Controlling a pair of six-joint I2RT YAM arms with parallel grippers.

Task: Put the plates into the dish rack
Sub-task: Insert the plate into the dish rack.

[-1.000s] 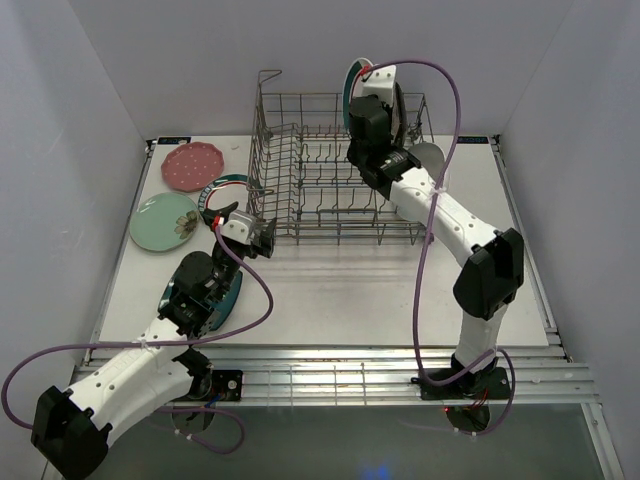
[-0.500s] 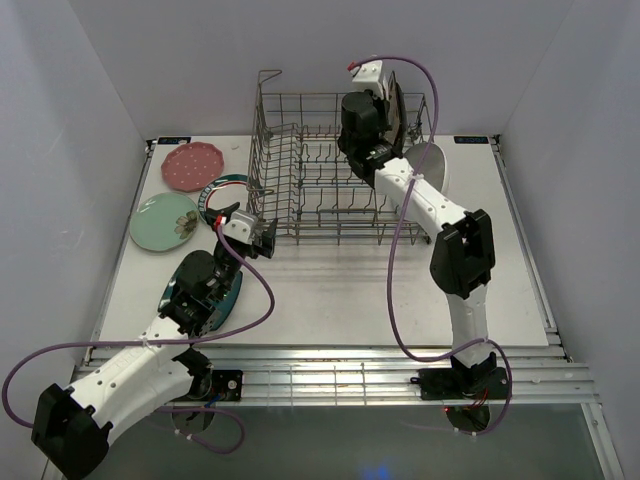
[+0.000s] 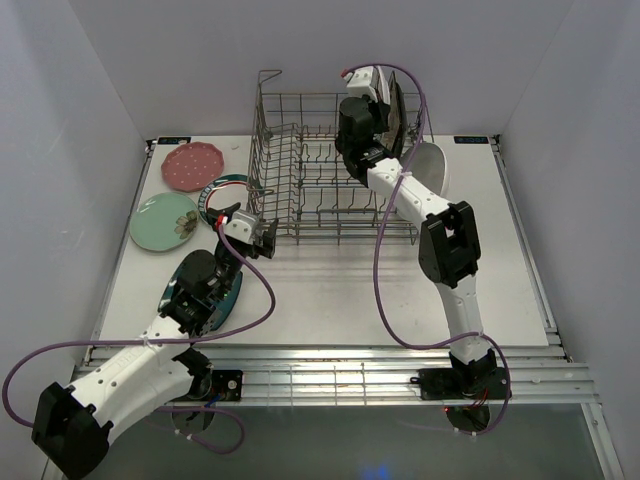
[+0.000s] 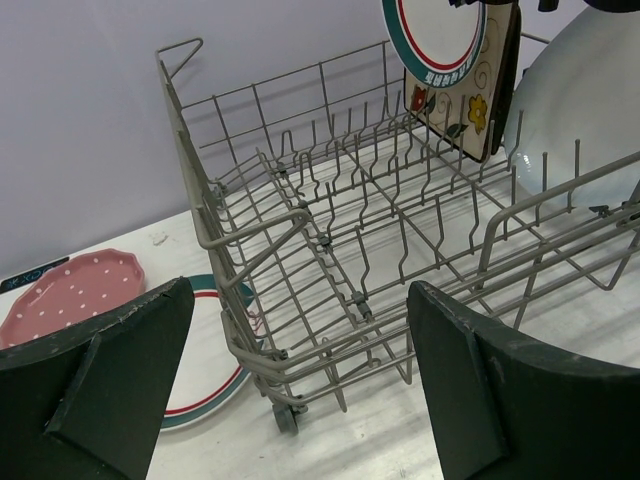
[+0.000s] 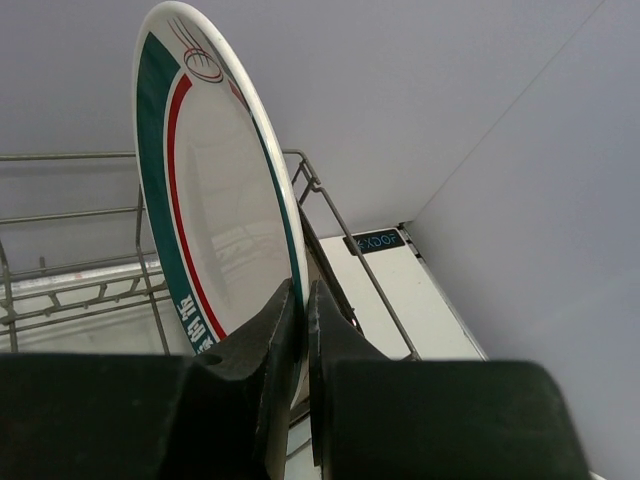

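Note:
The robot's right gripper needs to release the teal-and-red-rimmed white plate, now held on edge over the rack, upright in the dish rack point(image 3: 376, 129) next to the floral square plate.
The grey wire dish rack point(image 3: 320, 175) stands mid-table and fills the left wrist view point(image 4: 330, 250). My right gripper point(image 3: 380, 95) is at its far right corner, shut on the rim of a teal-and-red-rimmed white plate point(image 5: 215, 230), held upright on edge over the rack point(image 4: 440, 35). A floral square plate point(image 4: 462, 105) stands in the rack behind it. A white oval plate point(image 3: 430, 165) leans at the rack's right side. My left gripper point(image 3: 262, 238) is open and empty by the rack's near left corner. A second rimmed plate point(image 3: 222, 193), a pink dotted plate point(image 3: 192, 166) and a mint green plate point(image 3: 165, 221) lie on the table at left.
A teal square plate point(image 3: 212, 297) lies partly under my left arm near the front left. The rack's left wall stands right in front of my left fingers point(image 4: 470, 380). White walls close the table in on three sides.
My right arm has swung in toward the rack, turning the rimmed plate edge-on over the far right corner. The left arm has not moved.

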